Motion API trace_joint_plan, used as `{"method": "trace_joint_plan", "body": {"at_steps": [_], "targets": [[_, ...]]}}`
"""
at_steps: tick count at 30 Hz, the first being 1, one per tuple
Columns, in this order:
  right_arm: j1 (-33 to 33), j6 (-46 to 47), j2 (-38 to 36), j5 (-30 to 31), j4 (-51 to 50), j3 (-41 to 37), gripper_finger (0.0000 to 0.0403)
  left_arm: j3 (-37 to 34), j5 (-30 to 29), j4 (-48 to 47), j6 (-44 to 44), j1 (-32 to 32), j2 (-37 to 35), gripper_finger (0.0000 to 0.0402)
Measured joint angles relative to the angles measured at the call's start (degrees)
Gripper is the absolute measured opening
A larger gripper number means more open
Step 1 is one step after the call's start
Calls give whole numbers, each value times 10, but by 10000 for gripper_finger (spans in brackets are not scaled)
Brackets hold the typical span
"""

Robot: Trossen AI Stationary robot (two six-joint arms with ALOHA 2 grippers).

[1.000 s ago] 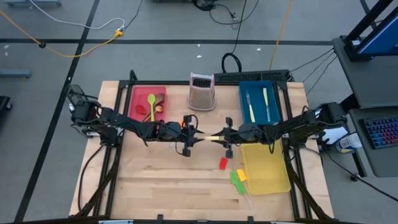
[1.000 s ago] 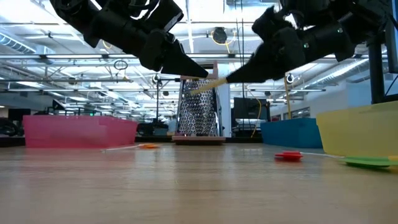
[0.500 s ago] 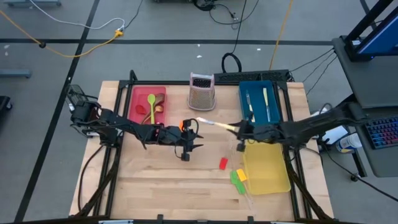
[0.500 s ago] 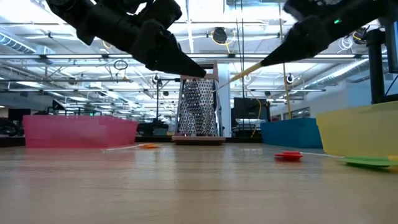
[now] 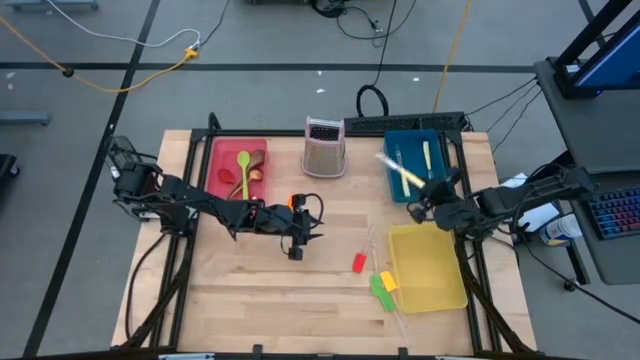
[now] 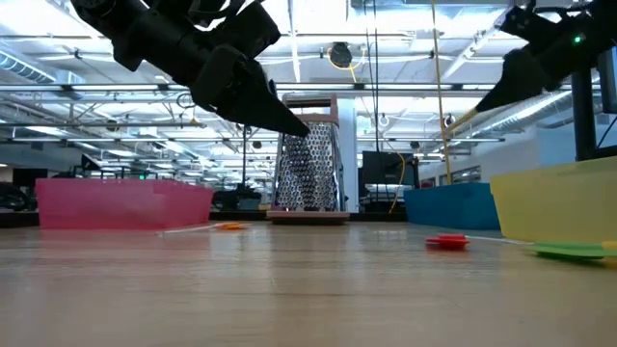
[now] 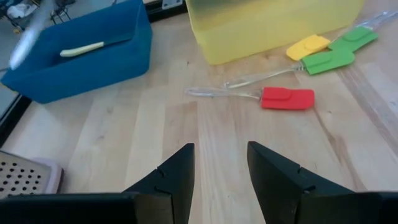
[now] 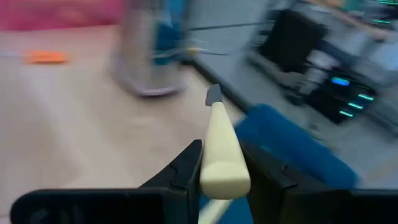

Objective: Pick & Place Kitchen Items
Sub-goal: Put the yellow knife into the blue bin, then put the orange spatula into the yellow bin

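Observation:
Next, my left gripper needs to go to the orange spatula's head [image 5: 297, 202], on the table between the red tray and the grater, and close there.
My right gripper [image 5: 424, 201] hangs in the air over the near-right corner of the blue tray [image 5: 389, 178], shut on a cream-handled knife [image 5: 396, 170]. My left gripper [image 5: 302, 236] is open and holds nothing; it hovers above the middle of the table, and in its wrist view the left gripper [image 7: 221, 167] looks toward a red spatula [image 7: 287, 98]. Green [image 7: 339, 53] and yellow [image 7: 308, 46] spatulas lie flat beside the yellow tray [image 5: 457, 297]. An orange spatula [image 6: 229, 226] lies near the left gripper. The blue tray holds two more knives [image 5: 403, 172]. My right gripper pinches the knife's cream handle [image 8: 222, 158] between its two fingers, near the butt end. The knife runs forward along the fingers, with its dark blade end [image 8: 213, 94] pointing away from the wrist. It is lifted clear of the table and slants down from the gripper in the low view [image 6: 465, 117].
An upright metal grater [image 5: 325, 147] stands at the far middle of the table. The red tray [image 5: 214, 165] at the far left holds green, red and brown spoons. Bare wood lies at the near left. Cables and a keyboard sit beyond the table's right edge.
A second ago both grippers met on the knife above the table's middle. The left gripper let go and drew back slightly to the left. The right gripper carried the knife up and away toward the right and far side, to the blue tray, turning it as it went.

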Motion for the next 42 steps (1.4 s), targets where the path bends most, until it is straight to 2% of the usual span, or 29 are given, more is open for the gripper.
{"method": "trace_joint_plan", "body": {"at_steps": [3, 6, 11, 15, 22, 25, 28, 33, 35, 42], "targets": [[-15, 77, 0, 55, -47, 0, 84, 0, 0, -3, -4, 0, 0, 152], [-42, 149, 2, 78, -50, -17, 84, 0, 0, -3, -15, 0, 0, 152], [-99, 215, 19, 28, -50, -79, 84, 0, 0, -4, -30, 0, 0, 152], [-131, 227, 28, 6, -25, -116, 84, 0, 0, -2, -37, 0, 0, 152], [-165, 130, 28, 6, 150, -186, 93, 0, -2, 1, -44, 1, 0, 152], [-177, 97, 28, 6, 245, -231, 107, 0, -21, 0, -64, 1, 0, 152], [-181, 61, 28, 6, 360, -269, 123, 0, -46, 0, -110, 1, 0, 152], [-181, -81, 28, 6, 564, -312, 151, 0, -93, -17, -198, 1, 0, 152], [-180, -118, 28, 4, 614, -318, 161, 0, -113, -45, -242, 1, 0, 152], [-176, -165, 30, -135, 706, -319, 180, 0, -139, -221, -437, 4, 0, 152]]}}
